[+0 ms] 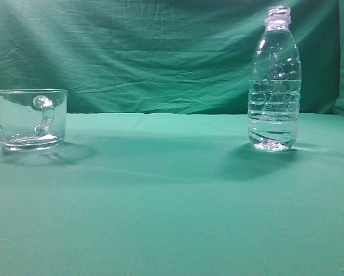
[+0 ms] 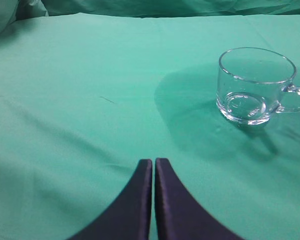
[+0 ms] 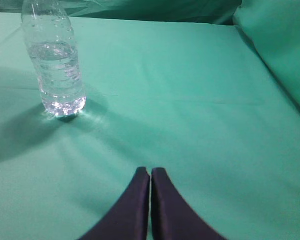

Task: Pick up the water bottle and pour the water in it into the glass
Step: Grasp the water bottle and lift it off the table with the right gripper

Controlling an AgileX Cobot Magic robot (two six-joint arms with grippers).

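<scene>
My right gripper is to close next around the middle of the water bottle (image 1: pixel 274 91) (image 3: pixel 57 59), at a spot well below the bottle's narrow neck.
The water bottle (image 1: pixel 274 80) stands upright and uncapped on the green cloth at the right, partly filled with clear water (image 1: pixel 273 126). It also shows in the right wrist view (image 3: pixel 54 65), far left of my right gripper (image 3: pixel 150 171), which is shut and empty. The glass (image 1: pixel 29 119), a short clear mug with a handle, stands empty at the left. In the left wrist view the glass (image 2: pixel 255 85) is ahead and to the right of my left gripper (image 2: pixel 154 161), which is shut and empty. Neither gripper shows in the exterior view.
A green cloth covers the table (image 1: pixel 172 201) and hangs as a wrinkled backdrop (image 1: pixel 149 52). A fold of cloth rises at the right in the right wrist view (image 3: pixel 280 45).
</scene>
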